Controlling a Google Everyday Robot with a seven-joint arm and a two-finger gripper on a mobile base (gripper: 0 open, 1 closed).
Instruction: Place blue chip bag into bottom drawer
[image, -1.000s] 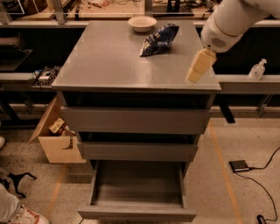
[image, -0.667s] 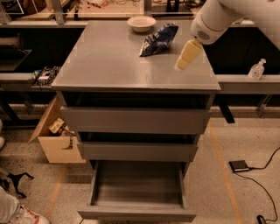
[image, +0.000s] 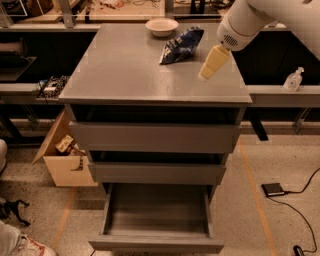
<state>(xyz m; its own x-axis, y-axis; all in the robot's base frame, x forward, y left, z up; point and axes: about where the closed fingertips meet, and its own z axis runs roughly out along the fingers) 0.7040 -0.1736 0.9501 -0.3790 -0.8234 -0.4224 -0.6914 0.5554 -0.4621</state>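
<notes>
The robot's gripper will next move to the blue chip bag's far end (image: 194, 34), towards the back of the cabinet top, and close there.
The blue chip bag (image: 181, 45) lies crinkled on the grey cabinet top (image: 125, 75), towards the back, just in front of a white bowl. My gripper (image: 209, 69) hangs from the white arm at the upper right, its cream fingers pointing down-left. It hovers above the cabinet top, a short way right of the bag and not touching it. It holds nothing. The bottom drawer (image: 157, 242) is pulled out wide at the foot of the cabinet, and its tray has nothing in it.
A white bowl (image: 161, 26) stands at the back of the cabinet top. The top drawer (image: 152, 136) and middle drawer (image: 157, 172) stand slightly out. A cardboard box (image: 65, 155) sits on the floor at left. A sanitiser bottle (image: 293, 79) stands on the right shelf. A pedal and cable (image: 274, 189) lie on the floor.
My gripper has moved left and towards the back of the cabinet top, from near the right front edge to just right of the chip bag. The bag and drawers have not moved.
</notes>
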